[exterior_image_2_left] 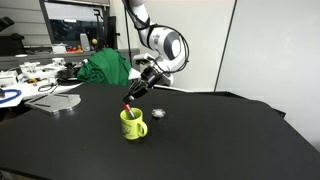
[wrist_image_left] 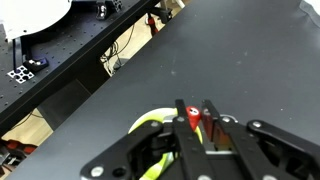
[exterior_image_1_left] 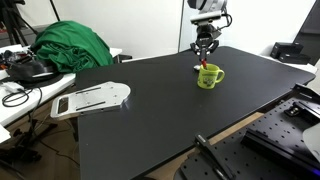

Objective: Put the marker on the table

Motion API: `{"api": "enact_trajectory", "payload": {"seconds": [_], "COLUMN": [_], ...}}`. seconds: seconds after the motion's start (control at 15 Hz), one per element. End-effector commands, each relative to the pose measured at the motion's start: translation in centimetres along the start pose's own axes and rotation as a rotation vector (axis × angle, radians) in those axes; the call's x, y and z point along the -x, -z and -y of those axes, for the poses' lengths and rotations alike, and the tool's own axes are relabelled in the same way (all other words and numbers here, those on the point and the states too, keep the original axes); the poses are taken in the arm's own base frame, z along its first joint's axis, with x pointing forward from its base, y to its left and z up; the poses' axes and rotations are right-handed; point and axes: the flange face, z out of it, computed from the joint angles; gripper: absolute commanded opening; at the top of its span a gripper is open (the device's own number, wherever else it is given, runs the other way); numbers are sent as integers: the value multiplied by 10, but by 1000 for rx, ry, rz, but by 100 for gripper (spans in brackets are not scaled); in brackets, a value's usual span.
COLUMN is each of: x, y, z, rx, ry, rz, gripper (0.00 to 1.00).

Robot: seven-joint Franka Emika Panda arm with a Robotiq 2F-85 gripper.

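My gripper needs to set the marker free on the bare black table [exterior_image_1_left: 225, 63] well to the right of the yellow-green mug.
My gripper [exterior_image_1_left: 205, 50] hangs just above the yellow-green mug [exterior_image_1_left: 209, 76] on the black table [exterior_image_1_left: 150, 120]. It is shut on the marker [exterior_image_2_left: 130, 99], which slants down with its reddish end at the mug's [exterior_image_2_left: 132, 124] rim. In the wrist view the marker's red end [wrist_image_left: 191, 118] shows pinched between the fingers [wrist_image_left: 195, 108], with the mug [wrist_image_left: 148, 126] right below. The table's bare black surface [exterior_image_2_left: 220, 140] surrounds the mug. It also fills the upper right of the wrist view [wrist_image_left: 230, 50].
A green cloth [exterior_image_1_left: 72, 45] and cables lie on the white desk [exterior_image_1_left: 20, 85] beside the table. A flat silver metal plate sits at the table's corner. A small round object [exterior_image_2_left: 158, 113] lies near the mug. Black equipment [exterior_image_1_left: 285, 130] stands past the table's black edge.
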Motion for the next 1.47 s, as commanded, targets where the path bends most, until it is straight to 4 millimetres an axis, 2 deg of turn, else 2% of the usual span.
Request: {"api": "enact_trajectory", "payload": {"seconds": [0.0,0.4,0.53,0.67,0.8,0.93,1.07,1.2,1.4], "x": [36,108,116,112,97,69,32,-8,-72], "y": [32,68,88,109,135,160,179,186,174], "z": [-3,-12,-21,-33,-53,-75,-98,-116,-128], "rx": [-54,-94,-106,-136,-201,-293,-395,-484,-545], "ry": [22,101,88,89,80,48,-10,-86,-225], "rz": [20,77,-87,-196,-309,-403,-474,-545,-661], "gripper": [5,5,5,5,5,5,5,5,5]}}
